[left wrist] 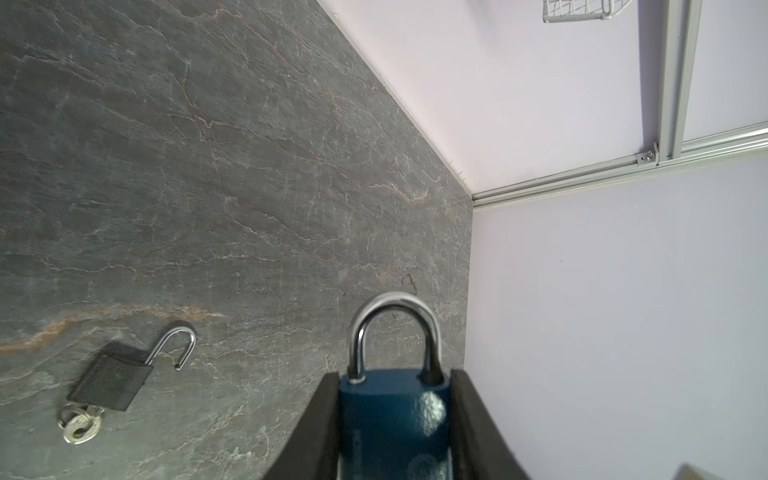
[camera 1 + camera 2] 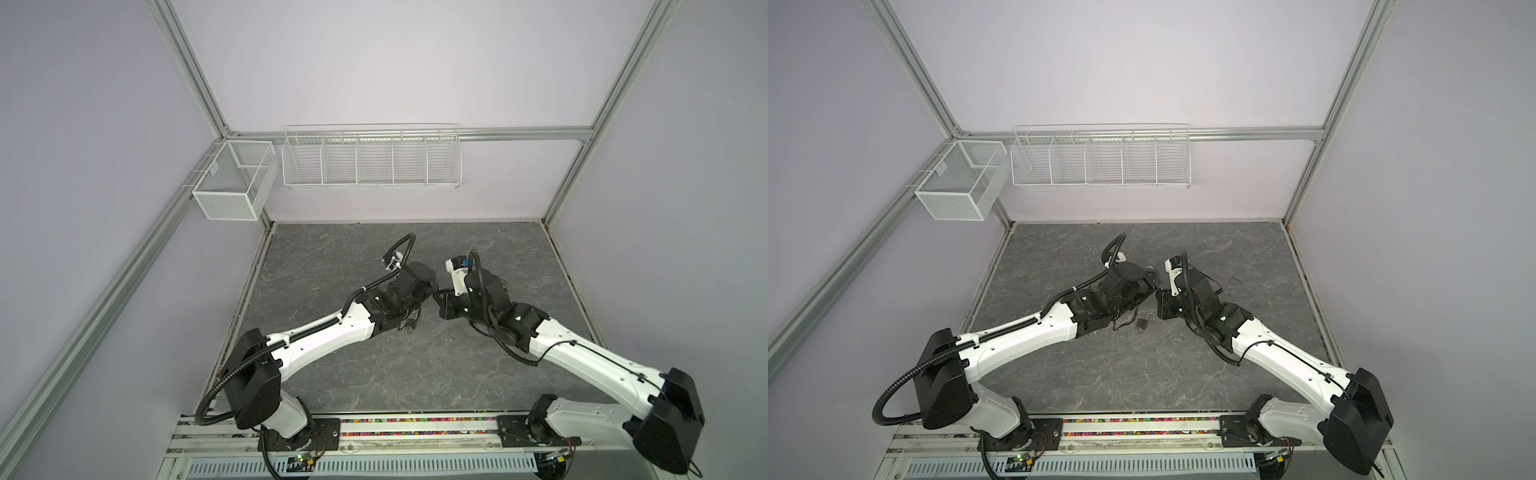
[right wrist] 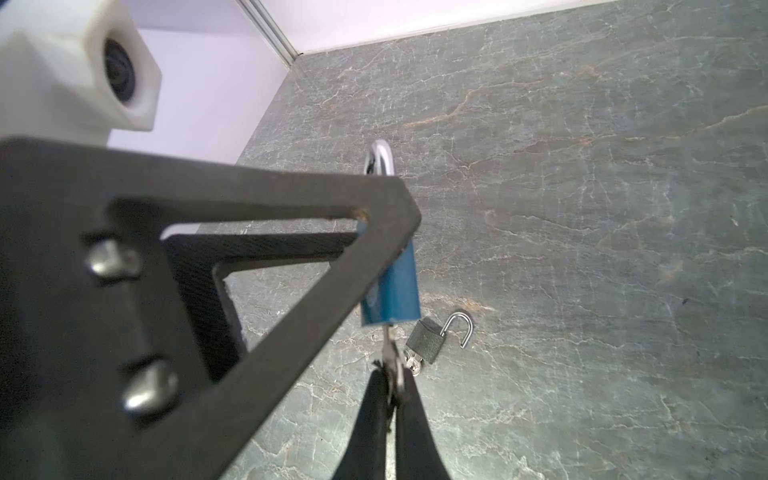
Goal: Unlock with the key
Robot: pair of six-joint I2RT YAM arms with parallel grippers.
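Note:
My right fingers pinch only the key's low end below the blue padlock; next I open, grip the key [image 3: 389, 334] close under the body, then turn.
A blue padlock [image 1: 392, 415] is clamped between the black fingers of my left gripper [image 1: 394, 376]. Its silver shackle [image 1: 395, 324] stands closed in the body. In the right wrist view the same blue padlock [image 3: 395, 286] hangs above the table with a silver key [image 3: 390, 349] stuck into its underside. My right gripper [image 3: 392, 380] is shut on that key's head. In both top views the two grippers meet nose to nose over the middle of the table, left gripper [image 2: 432, 291] against right gripper [image 2: 445, 291]; the lock itself is hidden there.
A small dark padlock [image 1: 110, 384] lies on the grey stone table [image 1: 208, 166] with its shackle swung open and keys [image 1: 81, 426] at its base; it also shows below the grippers [image 2: 1142, 324]. A wire rack [image 2: 372, 160] hangs on the back wall and a mesh basket [image 2: 232, 183] on the left wall.

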